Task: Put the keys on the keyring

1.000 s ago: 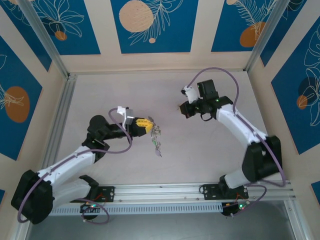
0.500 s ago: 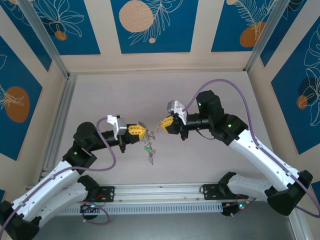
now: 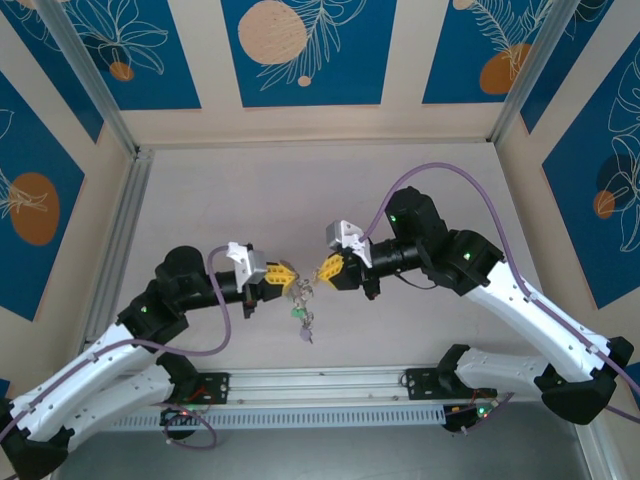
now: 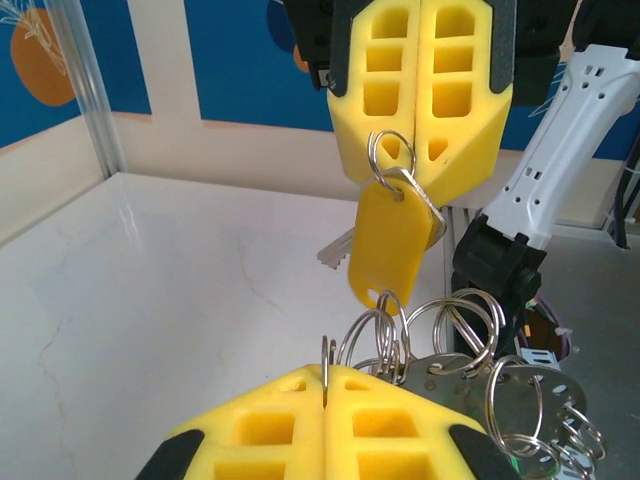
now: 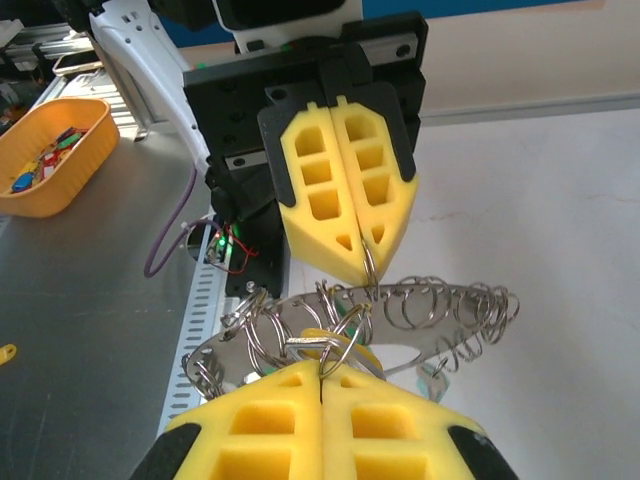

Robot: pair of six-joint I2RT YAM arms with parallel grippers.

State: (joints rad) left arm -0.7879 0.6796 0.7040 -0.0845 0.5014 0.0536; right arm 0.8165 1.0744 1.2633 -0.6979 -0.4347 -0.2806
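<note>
The robot's right gripper will put the key with the yellow tag down on the bare table (image 3: 331,298) just beside the hanging keyring.
Both grippers meet above the middle of the table. My left gripper (image 3: 291,277) is shut on one small split ring (image 4: 328,362) of the keyring (image 5: 420,305), a grey metal oval carrying several such rings. The keyring hangs from that grip, tilted, with a green key (image 3: 297,311) and a lilac key (image 3: 306,337) dangling below. My right gripper (image 3: 323,268) is shut on the ring (image 5: 345,335) of a key with a yellow plastic tag (image 4: 388,243); its metal blade (image 4: 336,256) sticks out behind the tag. The two yellow jaw tips face each other, a finger's width apart.
An aluminium rail (image 3: 320,384) runs along the near edge between the arm bases. Patterned blue walls close in the table (image 3: 400,320) on three sides. An orange basket (image 5: 50,150) of small items sits off the table, beyond the rail.
Both arms have swung nearer. The left gripper carried the keyring nearer and slightly left; the right gripper came left with the yellow-tagged key until the jaw tips nearly meet.
</note>
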